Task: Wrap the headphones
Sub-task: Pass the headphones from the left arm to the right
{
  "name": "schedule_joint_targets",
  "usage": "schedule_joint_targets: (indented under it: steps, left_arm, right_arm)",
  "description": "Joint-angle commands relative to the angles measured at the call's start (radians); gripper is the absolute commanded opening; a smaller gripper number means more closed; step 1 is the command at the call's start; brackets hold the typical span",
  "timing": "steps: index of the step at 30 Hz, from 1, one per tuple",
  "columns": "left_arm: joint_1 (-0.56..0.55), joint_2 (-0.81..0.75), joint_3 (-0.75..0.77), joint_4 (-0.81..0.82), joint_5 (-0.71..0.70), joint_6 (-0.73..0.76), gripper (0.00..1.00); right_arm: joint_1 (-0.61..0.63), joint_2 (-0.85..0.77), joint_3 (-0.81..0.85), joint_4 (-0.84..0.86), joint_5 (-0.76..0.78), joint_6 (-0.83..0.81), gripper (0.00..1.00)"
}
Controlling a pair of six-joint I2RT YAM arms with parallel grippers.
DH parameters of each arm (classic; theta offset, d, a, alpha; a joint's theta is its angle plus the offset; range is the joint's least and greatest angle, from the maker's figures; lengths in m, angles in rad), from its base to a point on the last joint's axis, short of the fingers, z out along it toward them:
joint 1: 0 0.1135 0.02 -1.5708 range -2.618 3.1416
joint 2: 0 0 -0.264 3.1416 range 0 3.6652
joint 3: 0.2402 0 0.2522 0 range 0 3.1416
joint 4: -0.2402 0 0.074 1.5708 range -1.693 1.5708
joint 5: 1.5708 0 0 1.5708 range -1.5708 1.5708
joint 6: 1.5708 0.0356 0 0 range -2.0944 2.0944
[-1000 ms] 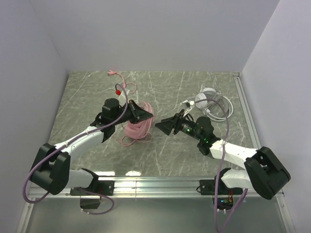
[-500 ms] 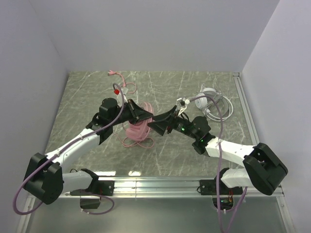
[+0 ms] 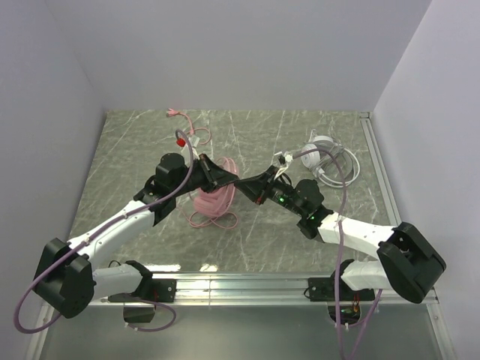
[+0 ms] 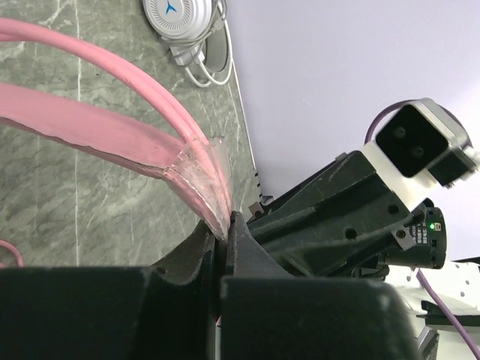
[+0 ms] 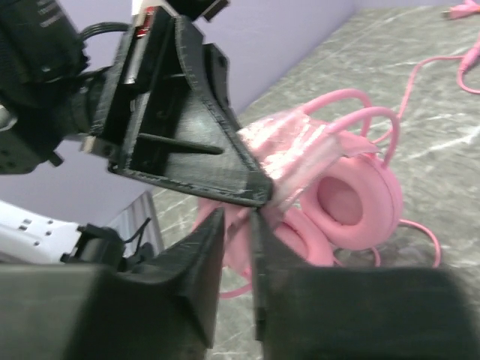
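I can reach only the edge of the pink headband with my right gripper's fingers, so I should open them, back off and take the headband (image 5: 289, 159) deeper before my left gripper opens.
The pink headphones (image 3: 212, 196) lie mid-table with their cups (image 5: 352, 195) facing up. Their headband (image 4: 112, 75) runs in taut strands, together with a bit of clear film, up into my left gripper (image 3: 231, 180) (image 4: 223, 229), which is shut on them. My right gripper (image 3: 241, 189) (image 5: 238, 221) meets it tip to tip. Its jaws stand narrow with the pink headband in the slit just below the left fingertip (image 5: 255, 196). The white-grey headphones (image 3: 324, 157) (image 4: 178, 13) rest at the back right with their thin cord coiled beside them.
The pink cord's plug end (image 3: 174, 113) trails to the back left of the table. A metal rail (image 3: 375, 165) borders the right side and another (image 3: 247, 283) the front. Walls close in on three sides.
My right gripper has moved left until it meets the left gripper's tip, and its jaws have narrowed from wide open. The left gripper has kept its hold and shifted slightly right.
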Motion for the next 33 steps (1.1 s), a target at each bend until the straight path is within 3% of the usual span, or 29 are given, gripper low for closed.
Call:
schedule_joint_targets:
  steps: [1,4,8,12,14,17,18,22,24,28,33]
  left_arm:
    - [-0.081,-0.019,0.088,0.156,0.144,-0.034,0.01]
    - [-0.081,-0.018,0.089,0.133,0.139,-0.017,0.05]
    - [-0.081,-0.018,0.082,0.111,0.129,0.015,0.19]
    - [-0.078,-0.015,0.063,0.134,0.122,0.004,0.15]
    - [-0.078,-0.007,0.060,0.154,0.139,-0.015,0.05]
    - [-0.078,-0.002,0.071,0.148,0.135,-0.014,0.00]
    - [-0.078,-0.002,0.080,0.139,0.129,-0.011,0.00]
    - [-0.076,-0.019,0.089,0.102,0.106,0.000,0.00]
    - [-0.076,-0.033,0.091,0.097,0.102,-0.002,0.00]
    - [-0.076,-0.061,0.086,0.083,0.096,-0.006,0.00]
    - [-0.075,-0.122,0.127,-0.062,0.003,0.061,0.00]
  right_arm:
    - [0.071,-0.024,0.040,0.020,-0.085,0.001,0.13]
    - [0.069,-0.049,0.032,-0.015,-0.041,-0.002,0.00]
    - [0.069,-0.078,0.024,-0.064,-0.027,-0.030,0.00]
    - [0.069,-0.121,0.004,-0.078,-0.022,-0.031,0.00]
    - [0.071,-0.127,-0.005,-0.078,-0.027,-0.034,0.00]
    - [0.069,-0.138,-0.035,-0.054,-0.033,-0.030,0.24]
    - [0.069,-0.148,-0.054,-0.047,-0.026,-0.028,0.38]
    - [0.069,-0.179,-0.088,-0.043,0.004,-0.031,0.69]
    - [0.069,-0.184,-0.098,-0.037,0.008,-0.030,0.74]
    - [0.069,-0.165,-0.088,-0.034,-0.009,-0.024,0.74]
    - [0.069,-0.204,-0.138,-0.027,0.021,-0.030,0.74]
